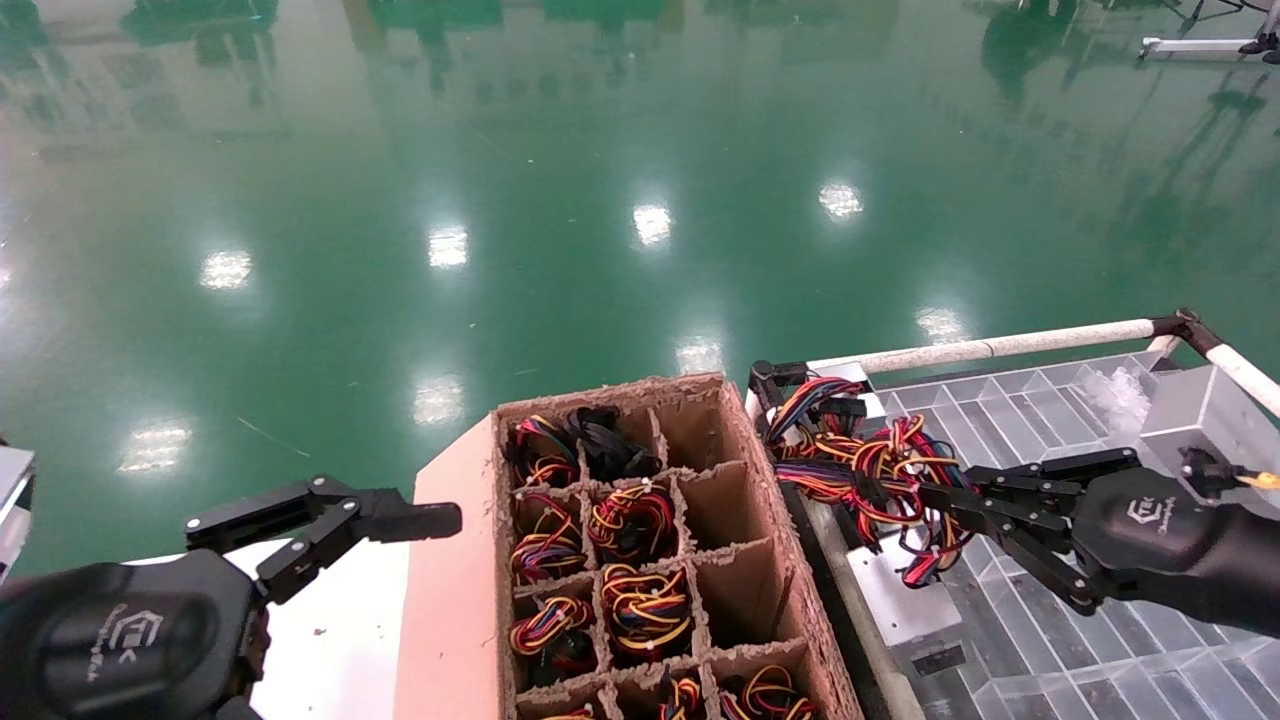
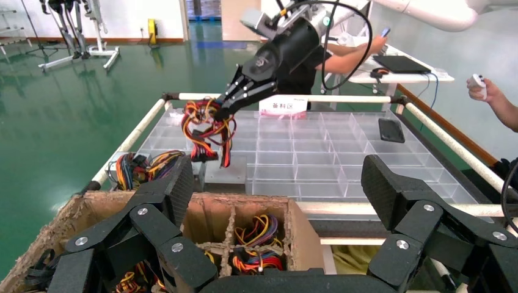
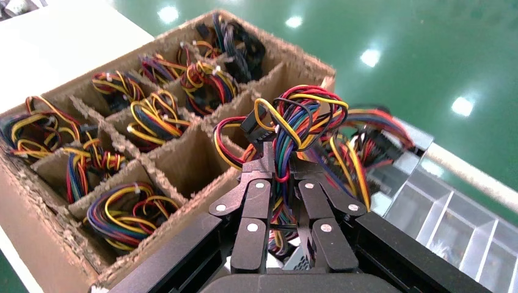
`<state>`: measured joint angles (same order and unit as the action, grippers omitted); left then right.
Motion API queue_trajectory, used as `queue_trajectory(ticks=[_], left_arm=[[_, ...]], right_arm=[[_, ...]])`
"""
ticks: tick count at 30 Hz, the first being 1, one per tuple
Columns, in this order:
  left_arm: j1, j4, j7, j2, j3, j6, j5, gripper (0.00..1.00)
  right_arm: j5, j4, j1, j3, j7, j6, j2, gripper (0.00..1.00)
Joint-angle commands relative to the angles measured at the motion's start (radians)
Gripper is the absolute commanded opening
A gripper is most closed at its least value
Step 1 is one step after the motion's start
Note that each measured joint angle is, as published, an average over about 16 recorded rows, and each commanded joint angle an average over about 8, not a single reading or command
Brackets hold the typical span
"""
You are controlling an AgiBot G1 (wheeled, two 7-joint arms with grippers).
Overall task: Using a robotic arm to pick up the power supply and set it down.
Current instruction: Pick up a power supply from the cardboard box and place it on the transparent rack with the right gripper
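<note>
The robot's right gripper will set the power supply down on the clear compartment tray's edge (image 1: 959,611) facing the brown cardboard crate.
My right gripper (image 1: 935,500) is shut on the red, yellow, orange and black wire bundle (image 1: 890,465) of the power supply. Its grey metal box (image 1: 900,600) sits low beneath the bundle on the clear compartment tray (image 1: 1050,420); I cannot tell whether it rests there. From the left wrist, the right gripper (image 2: 223,110) holds the wires (image 2: 204,131) above the grey box (image 2: 223,174). The right wrist view shows the fingers (image 3: 256,183) clamped on the wires (image 3: 299,122). My left gripper (image 1: 330,515) hangs open and empty at the lower left (image 2: 278,189).
A brown cardboard crate (image 1: 720,480) with dividers holds several wire bundles. A second bundle with purple and blue wires (image 1: 815,400) lies at the tray's far-left corner. White rails (image 1: 1000,347) frame the tray. A black phone (image 2: 391,129) lies on it; a person (image 2: 360,55) stands behind.
</note>
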<state>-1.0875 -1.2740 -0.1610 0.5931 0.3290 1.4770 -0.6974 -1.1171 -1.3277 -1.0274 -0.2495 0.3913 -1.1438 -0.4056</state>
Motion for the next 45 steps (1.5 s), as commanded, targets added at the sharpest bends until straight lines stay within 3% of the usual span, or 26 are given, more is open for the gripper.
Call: queue_trajectory(ticks=[1,17,35,36,37,43,45], left_arm=[[0.000,0.000,0.000,0.000,0.000,0.000,0.000,1.00],[0.000,0.000,0.000,0.000,0.000,0.000,0.000,1.00],[0.000,0.000,0.000,0.000,0.001,0.000,0.001,1.00],[0.000,0.000,0.000,0.000,0.001,0.000,0.001,1.00],[0.000,0.000,0.000,0.000,0.001,0.000,0.001,1.00],[0.000,0.000,0.001,0.000,0.001,-0.001,0.001,1.00],[0.000,0.000,0.001,0.000,0.001,-0.001,0.001,1.00]], right_arm=[[-0.015,0.004,-0.008,-0.010,0.010,0.002,-0.009,0.00],[-0.012,0.104,0.066,-0.009,-0.013,0.047,-0.018,0.00],[0.148,0.224,0.231,0.096,-0.146,0.068,-0.013,0.00],[0.150,0.227,0.236,0.098,-0.149,0.069,-0.012,0.03],[0.152,0.230,0.241,0.100,-0.152,0.072,-0.011,0.12],[0.159,0.243,0.264,0.113,-0.155,0.091,-0.003,0.87],[0.161,0.245,0.269,0.115,-0.155,0.095,-0.001,1.00]])
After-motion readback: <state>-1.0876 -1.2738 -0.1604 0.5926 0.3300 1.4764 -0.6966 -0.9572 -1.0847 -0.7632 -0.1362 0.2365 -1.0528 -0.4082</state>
